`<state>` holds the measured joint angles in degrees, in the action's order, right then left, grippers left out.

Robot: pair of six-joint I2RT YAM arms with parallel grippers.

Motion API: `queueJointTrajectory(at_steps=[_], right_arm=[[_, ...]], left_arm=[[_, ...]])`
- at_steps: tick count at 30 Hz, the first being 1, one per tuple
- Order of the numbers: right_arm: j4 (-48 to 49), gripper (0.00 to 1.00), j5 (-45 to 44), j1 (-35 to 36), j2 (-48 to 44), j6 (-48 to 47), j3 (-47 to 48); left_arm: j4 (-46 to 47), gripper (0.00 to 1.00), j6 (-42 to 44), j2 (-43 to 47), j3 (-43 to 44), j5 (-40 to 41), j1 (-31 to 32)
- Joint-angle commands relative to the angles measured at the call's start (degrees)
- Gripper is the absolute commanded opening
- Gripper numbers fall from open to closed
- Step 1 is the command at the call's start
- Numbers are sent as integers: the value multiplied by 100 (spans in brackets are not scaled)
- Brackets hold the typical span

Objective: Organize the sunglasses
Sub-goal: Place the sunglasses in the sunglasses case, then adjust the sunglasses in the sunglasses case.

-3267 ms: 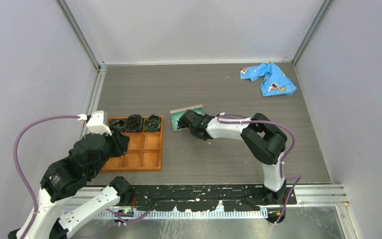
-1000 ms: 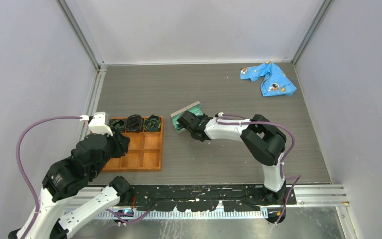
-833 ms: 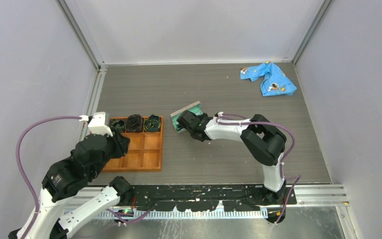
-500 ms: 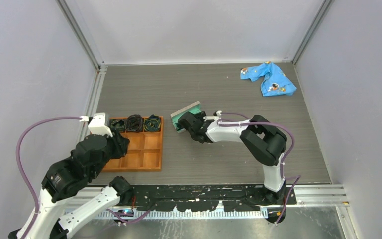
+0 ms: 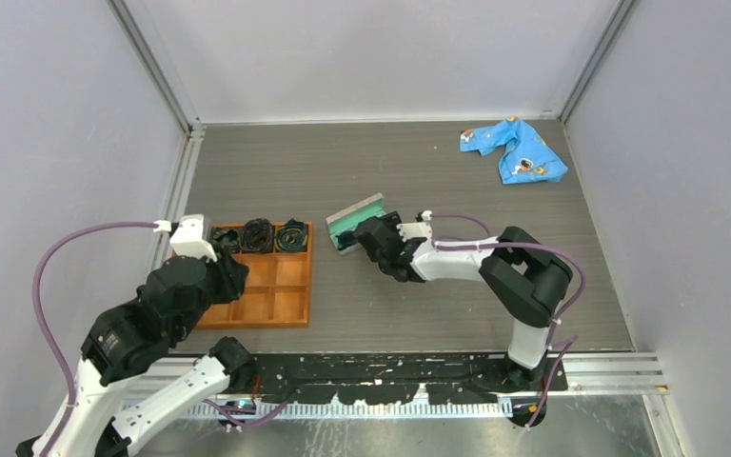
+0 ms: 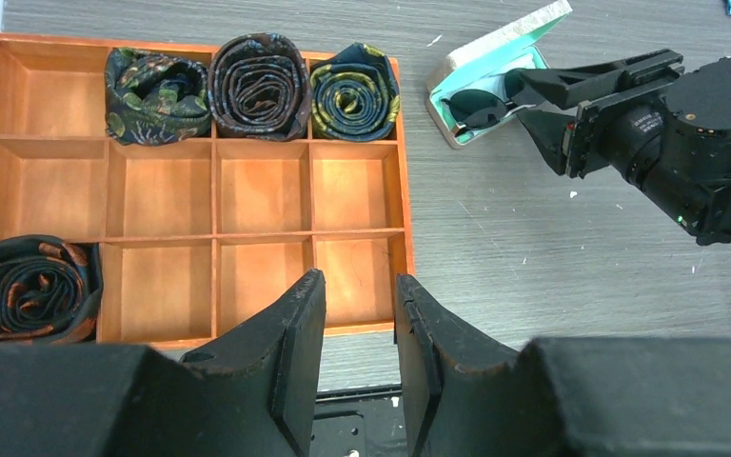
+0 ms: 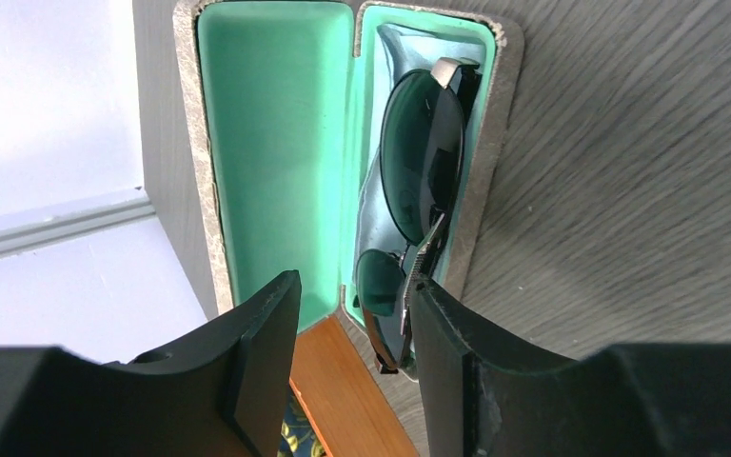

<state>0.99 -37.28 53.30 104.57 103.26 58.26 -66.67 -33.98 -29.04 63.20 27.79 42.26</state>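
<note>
I should pinch the bridge between the lenses with my right gripper and straighten the sunglasses (image 7: 383, 343) inside the case, because they lie crooked against the side of the case nearest my base.
The black sunglasses (image 7: 421, 167) lie folded in the lower half of an open grey-tan case (image 7: 266, 143) with teal lining; one end sticks out past the case's near end. In the top view the case (image 5: 357, 217) sits right of the orange tray. My right gripper (image 7: 352, 286) is open just short of the case's near end, its right finger touching or almost touching the sunglasses' protruding end. It also shows in the top view (image 5: 360, 235) and the left wrist view (image 6: 519, 97). My left gripper (image 6: 357, 286) is open and empty, hovering over the tray's near right corner.
The orange compartment tray (image 6: 405, 190) holds three rolled dark bundles in its far row (image 6: 257, 86) and one at the near left (image 6: 29, 290). A blue cloth (image 5: 514, 150) lies at the far right corner. Walls close in the table on three sides.
My right gripper has drawn back a little toward the near right, away from the case, and its elbow has swung right. The left arm has not moved.
</note>
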Motion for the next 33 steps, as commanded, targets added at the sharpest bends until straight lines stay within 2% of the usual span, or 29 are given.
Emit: queueJointTrajectory(at_steps=[1,7,19,26,33], right_arm=[[683,52,152,-60,-452,-358,-377],[1285,51,387,-57,-680,-639,-962],[1591,27,519,-97,-472,-546,-971],[1538,26,650,-234,-424,-465,-953],[1631,31,721,-240,-379,-329,-1188]], left_arm=[[178,35,32,-109,3,-67,-16],[286,35,13,-207,-9,-99,-16],[322,34,-14,-268,-55,-119,-16],[304,34,-22,-235,-59,-96,-16],[390,34,7,-305,-95,-126,-16]])
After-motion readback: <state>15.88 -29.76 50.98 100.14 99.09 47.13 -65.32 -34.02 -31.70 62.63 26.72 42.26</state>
